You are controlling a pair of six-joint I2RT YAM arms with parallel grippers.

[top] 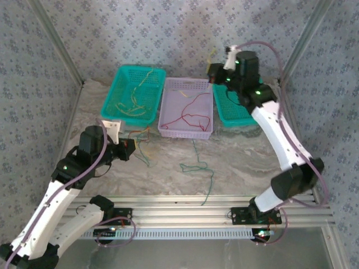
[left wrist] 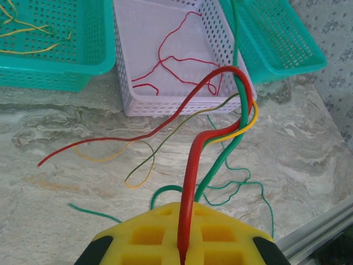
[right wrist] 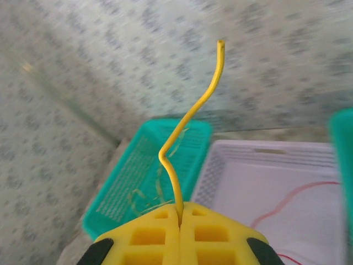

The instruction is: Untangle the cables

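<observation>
Next, my right gripper releases the yellow cable among the yellow cables in the teal basket (top: 142,105) (right wrist: 172,195), toward the lilac basket.
My left gripper (top: 128,147) (left wrist: 185,221) is low over the table's left side, shut on a red cable (left wrist: 191,165). That cable arches up with a green cable (left wrist: 222,160) and a yellow-orange cable (left wrist: 251,122), all bundled together. The green one runs under the fingers; I cannot tell if it is pinched too. My right gripper (top: 213,72) (right wrist: 180,212) is raised at the back, shut on a yellow cable (right wrist: 190,116) that sticks up from its jaws. More green cable (top: 199,166) lies loose on the table.
Three baskets stand in a row at the back. The left teal basket (top: 114,92) holds yellow cables and the lilac basket (top: 165,106) a red one. My right arm crosses the right teal basket (top: 224,112). A metal rail (top: 185,203) bounds the near edge.
</observation>
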